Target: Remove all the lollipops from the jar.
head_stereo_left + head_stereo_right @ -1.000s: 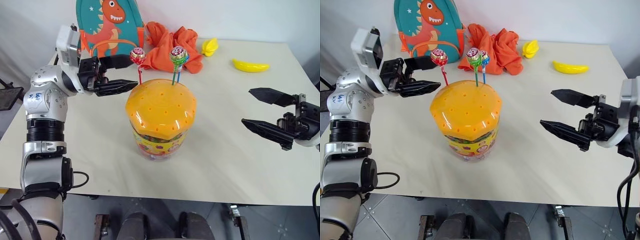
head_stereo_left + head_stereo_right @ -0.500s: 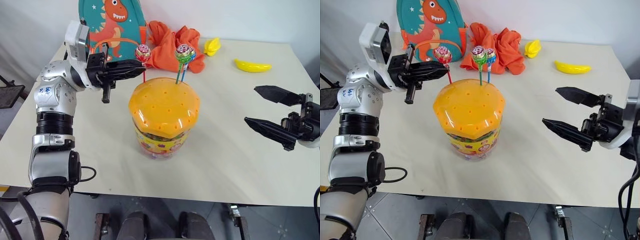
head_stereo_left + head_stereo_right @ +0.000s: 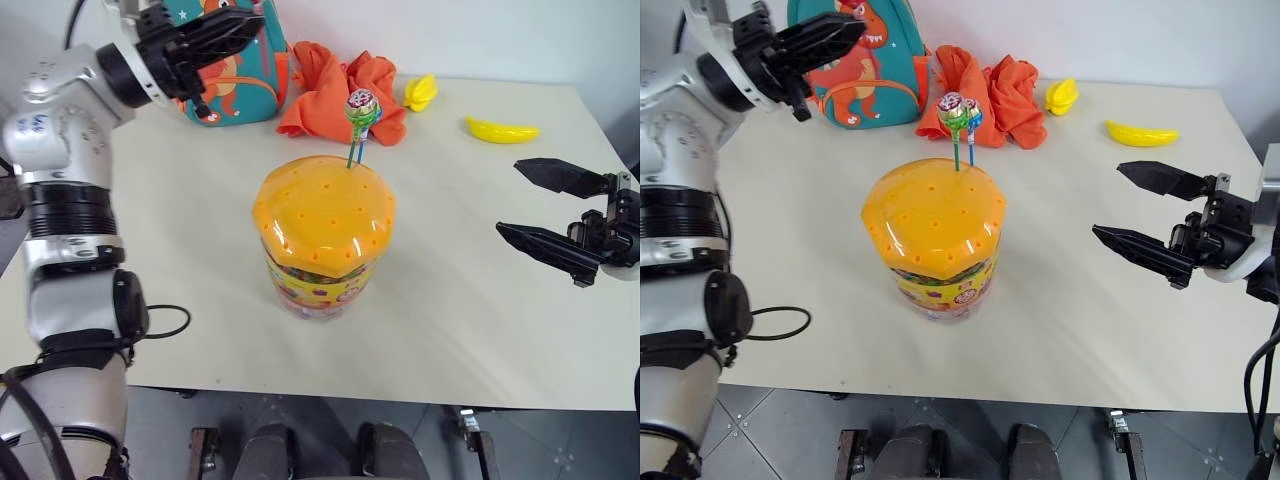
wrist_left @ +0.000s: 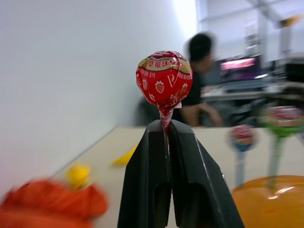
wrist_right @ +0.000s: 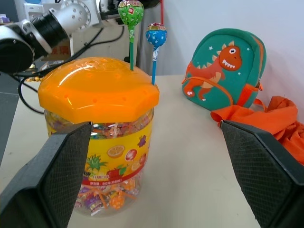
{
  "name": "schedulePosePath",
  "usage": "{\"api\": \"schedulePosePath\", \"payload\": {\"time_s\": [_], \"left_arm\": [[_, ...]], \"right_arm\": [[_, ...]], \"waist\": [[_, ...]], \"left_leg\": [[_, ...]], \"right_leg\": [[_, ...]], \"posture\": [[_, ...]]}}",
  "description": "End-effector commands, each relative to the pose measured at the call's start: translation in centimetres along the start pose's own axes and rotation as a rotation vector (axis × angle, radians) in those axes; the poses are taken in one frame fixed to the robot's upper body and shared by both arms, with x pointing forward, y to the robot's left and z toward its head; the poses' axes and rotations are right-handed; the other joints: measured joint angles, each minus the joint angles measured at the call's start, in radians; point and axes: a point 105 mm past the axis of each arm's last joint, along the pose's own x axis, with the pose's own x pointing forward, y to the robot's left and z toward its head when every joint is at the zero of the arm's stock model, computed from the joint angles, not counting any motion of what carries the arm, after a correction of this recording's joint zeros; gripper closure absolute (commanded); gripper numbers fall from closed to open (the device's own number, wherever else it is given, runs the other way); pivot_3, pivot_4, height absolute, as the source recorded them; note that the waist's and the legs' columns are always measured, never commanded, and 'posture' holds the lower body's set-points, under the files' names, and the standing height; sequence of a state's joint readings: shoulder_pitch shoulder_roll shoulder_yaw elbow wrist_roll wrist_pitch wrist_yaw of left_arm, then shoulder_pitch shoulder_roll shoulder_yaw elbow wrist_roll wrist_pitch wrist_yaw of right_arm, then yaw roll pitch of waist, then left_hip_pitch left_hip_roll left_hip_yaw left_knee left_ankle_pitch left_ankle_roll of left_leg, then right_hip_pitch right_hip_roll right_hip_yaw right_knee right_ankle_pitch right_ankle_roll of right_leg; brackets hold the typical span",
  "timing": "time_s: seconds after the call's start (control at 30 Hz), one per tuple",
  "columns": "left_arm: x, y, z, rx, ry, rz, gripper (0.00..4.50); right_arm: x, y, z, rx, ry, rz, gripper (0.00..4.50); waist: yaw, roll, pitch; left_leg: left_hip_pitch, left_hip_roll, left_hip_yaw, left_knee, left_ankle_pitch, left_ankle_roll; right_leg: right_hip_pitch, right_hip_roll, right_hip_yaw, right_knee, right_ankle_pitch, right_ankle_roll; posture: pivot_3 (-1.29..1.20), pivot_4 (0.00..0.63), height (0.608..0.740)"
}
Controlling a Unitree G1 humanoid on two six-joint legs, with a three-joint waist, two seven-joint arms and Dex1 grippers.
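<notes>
Next, the left gripper sets the red-wrapped lollipop, now raised high in front of the backpack, down on the bare tabletop (image 3: 87, 266) beneath the robot's arm, well aside from the jar.
The jar (image 3: 320, 275) stands mid-table, a clear tub under an orange domed lid (image 3: 325, 205) dotted with holes. Two lollipops stand in the lid's far side, one on a green stick (image 3: 359, 104) and one on a blue stick (image 5: 156, 34). My left gripper (image 3: 245, 20) is raised high at the far left, in front of the backpack and well clear of the jar. In the left wrist view its fingers (image 4: 147, 180) are shut on the stick of a red-wrapped lollipop (image 4: 164, 78). My right gripper (image 3: 512, 198) hovers open to the right of the jar, holding nothing.
A teal dinosaur backpack (image 3: 225, 75) and a crumpled orange cloth (image 3: 340, 85) lie at the back of the table (image 3: 480, 320). A yellow banana toy and a rounder yellow toy sit at the back right. A person (image 4: 199, 80) shows blurred far behind.
My left gripper has shut on the red-stick lollipop, pulled it out of the lid and risen up and to the left. The right gripper has shifted slightly to the right.
</notes>
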State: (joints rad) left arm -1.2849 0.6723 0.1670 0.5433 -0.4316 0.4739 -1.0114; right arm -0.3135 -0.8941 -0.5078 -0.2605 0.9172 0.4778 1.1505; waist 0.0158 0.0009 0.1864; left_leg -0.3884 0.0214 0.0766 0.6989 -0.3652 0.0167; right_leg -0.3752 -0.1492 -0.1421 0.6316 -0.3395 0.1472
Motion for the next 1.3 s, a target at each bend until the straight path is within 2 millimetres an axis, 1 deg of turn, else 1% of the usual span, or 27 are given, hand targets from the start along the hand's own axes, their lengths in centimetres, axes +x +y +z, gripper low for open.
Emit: {"api": "schedulePosePath", "payload": {"time_s": [0.03, 0.07, 0.13, 0.17, 0.2, 0.23, 0.27, 0.37, 0.53, 0.63, 0.8, 0.87, 0.9, 0.93, 1.07, 1.1, 1.17, 1.2, 1.27, 1.3], "left_arm": [[-3.1, 1.9, -1.1, 0.017, 0.243, 0.211, 4.46], [-4.3, 2.2, -1.8, 0.006, 0.309, 0.255, 4.46], [-5.9, 2.5, -2.8, -0.014, 0.404, 0.315, 4.46], [-7.3, 2.6, -3.7, -0.026, 0.483, 0.358, 4.46], [-9.3, 2.7, -4.9, -0.047, 0.578, 0.415, 4.46], [-10.6, 2.6, -5.6, -0.061, 0.643, 0.455, 4.46], [-12.7, 2.5, -6.8, -0.128, 0.745, 0.525, 4.46], [-17.4, 0.8, -9.6, -0.301, 0.951, 0.659, 4.46], [-22.1, -1.3, -12.4, -0.376, 1.165, 0.774, 4.46], [-24.3, -2.0, -13.6, -0.404, 1.24, 0.826, 4.46], [-26.0, -2.3, -14.2, -0.456, 1.289, 0.895, 4.46], [-26.4, -2.3, -14.3, -0.477, 1.304, 0.919, 3.96], [-26.2, -2.2, -14.2, -0.478, 1.304, 0.918, 3.82], [-26.0, -2.2, -14.0, -0.479, 1.304, 0.917, 3.52], [-24.3, -1.8, -12.5, -0.439, 1.266, 0.878, 2.38], [-24.0, -1.5, -11.8, -0.398, 1.273, 0.863, 2.0], [-23.3, -1.0, -10.4, -0.336, 1.262, 0.838, 1.45], [-22.8, -0.8, -9.7, -0.316, 1.247, 0.827, 1.08], [-21.6, -0.2, -8.5, -0.278, 1.202, 0.801, 0.43], [-20.8, 0.2, -7.7, -0.246, 1.172, 0.781, 0.19]], "right_arm": [[-0.1, 0.4, 0.6, -0.04, 0.019, 0.057, 0.0], [-0.1, 0.5, 0.5, -0.031, 0.033, 0.072, 0.0], [-0.2, 0.6, 0.3, -0.023, 0.048, 0.096, 0.0], [-0.2, 0.7, 0.1, -0.01, 0.057, 0.118, 0.0], [-0.2, 0.9, 0.0, 0.004, 0.066, 0.143, 0.0], [-0.2, 1.0, -0.1, 0.015, 0.072, 0.16, 0.0], [-0.1, 1.2, -0.2, 0.036, 0.068, 0.18, 0.0], [0.2, 1.5, -0.9, 0.065, 0.074, 0.214, 0.0], [1.1, 1.2, -1.3, 0.072, 0.055, 0.23, 0.0], [1.5, 1.0, -1.5, 0.075, 0.052, 0.243, 0.0], [1.8, 0.7, -1.6, 0.073, 0.05, 0.248, 0.0], [1.9, 0.6, -1.6, 0.068, 0.047, 0.245, 0.0], [1.9, 0.5, -1.5, 0.066, 0.046, 0.242, 0.0], [2.0, 0.4, -1.5, 0.064, 0.046, 0.241, 0.0], [1.9, 0.4, -1.4, 0.056, 0.054, 0.238, 0.0], [1.8, 0.3, -1.3, 0.05, 0.059, 0.23, 0.0], [1.6, 0.1, -1.1, 0.037, 0.064, 0.221, 0.0], [1.5, 0.0, -1.1, 0.032, 0.067, 0.216, 0.0], [1.4, -0.1, -0.9, 0.029, 0.069, 0.211, 0.0], [1.4, -0.1, -0.8, 0.024, 0.07, 0.206, 0.0]], "waist": [[-0.008, 0.0, 0.0], [-0.013, 0.0, 0.0], [-0.018, 0.0, 0.0], [-0.018, 0.0, 0.0], [-0.017, 0.0, 0.0], [-0.018, 0.0, 0.0], [-0.019, 0.0, 0.0], [-0.018, 0.0, 0.0], [-0.006, 0.0, 0.0], [0.001, 0.0, 0.0], [0.011, -0.001, 0.0], [0.011, -0.001, 0.0], [0.009, -0.001, 0.0], [0.008, -0.001, 0.0], [0.008, -0.001, 0.0], [0.007, -0.001, 0.0], [0.007, -0.001, 0.0], [0.007, -0.001, 0.0], [0.009, -0.001, 0.0], [0.01, -0.001, 0.0]], "left_leg": [[0.0, 0.0, 0.0, 0.0, 0.0, 0.0], [0.0, 0.0, 0.0, 0.0, 0.0, 0.0], [0.001, 0.0, -0.001, 0.0, 0.0, 0.0], [0.001, 0.0, -0.002, 0.0, 0.0, 0.0], [0.001, 0.0, -0.003, 0.0, 0.0, 0.0], [0.0, 0.0, -0.003, 0.0, 0.0, 0.0], [0.001, 0.0, -0.004, 0.0, 0.0, 0.0], [0.001, 0.0, -0.007, 0.0, 0.0, 0.0], [0.0, -0.002, -0.01, 0.0, 0.0, 0.0], [0.0, -0.002, -0.012, 0.0, 0.0, 0.0], [0.0, -0.003, -0.009, 0.001, 0.0, 0.0], [-0.001, -0.004, -0.008, 0.001, 0.0, 0.0], [-0.001, -0.004, -0.008, 0.001, 0.0, 0.0], [-0.001, -0.004, -0.007, 0.0, 0.0, 0.0], [0.0, -0.004, -0.007, 0.0, 0.0, 0.0], [-0.001, -0.004, -0.007, 0.0, 0.0, 0.0], [0.0, -0.004, -0.006, 0.0, 0.0, 0.0], [0.0, -0.003, -0.006, 0.0, 0.0, 0.0], [0.0, -0.004, -0.006, 0.0, 0.0, 0.0], [0.0, -0.004, -0.006, 0.0, 0.0, 0.0]], "right_leg": [[0.0, 0.0, 0.0, 0.0, 0.0, 0.0], [0.0, 0.0, 0.0, 0.001, 0.0, 0.0], [0.0, 0.0, 0.0, 0.003, 0.0, 0.0], [-0.001, 0.0, 0.0, 0.005, 0.0, 0.0], [-0.001, 0.0, 0.0, 0.005, 0.0, 0.0], [0.0, 0.0, 0.0, 0.005, 0.0, 0.0], [-0.001, 0.0, 0.001, 0.005, 0.0, 0.0], [-0.001, 0.0, 0.002, 0.006, 0.0, 0.0], [0.0, 0.0, 0.007, 0.006, 0.0, 0.0], [0.0, 0.0, 0.009, 0.005, 0.0, 0.0], [0.0, 0.0, 0.009, 0.006, 0.0, 0.0], [0.0, -0.001, 0.009, 0.006, 0.0, 0.0], [0.0, -0.001, 0.009, 0.006, 0.0, 0.0], [0.0, 0.0, 0.009, 0.006, 0.0, 0.0], [0.0, 0.0, 0.009, 0.006, 0.0, 0.0], [0.0, 0.0, 0.009, 0.006, 0.0, 0.0], [0.0, 0.0, 0.009, 0.006, 0.0, 0.0], [-0.001, 0.0, 0.009, 0.006, 0.0, 0.0], [-0.001, 0.0, 0.008, 0.006, 0.0, 0.0], [-0.001, 0.0, 0.009, 0.006, 0.0, 0.0]], "posture": [[0.0, 0.15, 0.74], [0.0, 0.15, 0.74], [0.0, 0.15, 0.74], [0.0, 0.15, 0.74], [0.0, 0.15, 0.74], [0.0, 0.15, 0.74], [0.0, 0.15, 0.74], [0.0, 0.15, 0.74], [0.0, 0.15, 0.74], [0.0, 0.15, 0.74], [0.0, 0.15, 0.74], [0.0, 0.15, 0.74], [0.0, 0.15, 0.74], [0.0, 0.15, 0.74], [0.0, 0.15, 0.74], [0.0, 0.15, 0.74], [0.0, 0.15, 0.74], [0.0, 0.15, 0.74], [0.0, 0.15, 0.74], [0.0, 0.15, 0.74]]}}
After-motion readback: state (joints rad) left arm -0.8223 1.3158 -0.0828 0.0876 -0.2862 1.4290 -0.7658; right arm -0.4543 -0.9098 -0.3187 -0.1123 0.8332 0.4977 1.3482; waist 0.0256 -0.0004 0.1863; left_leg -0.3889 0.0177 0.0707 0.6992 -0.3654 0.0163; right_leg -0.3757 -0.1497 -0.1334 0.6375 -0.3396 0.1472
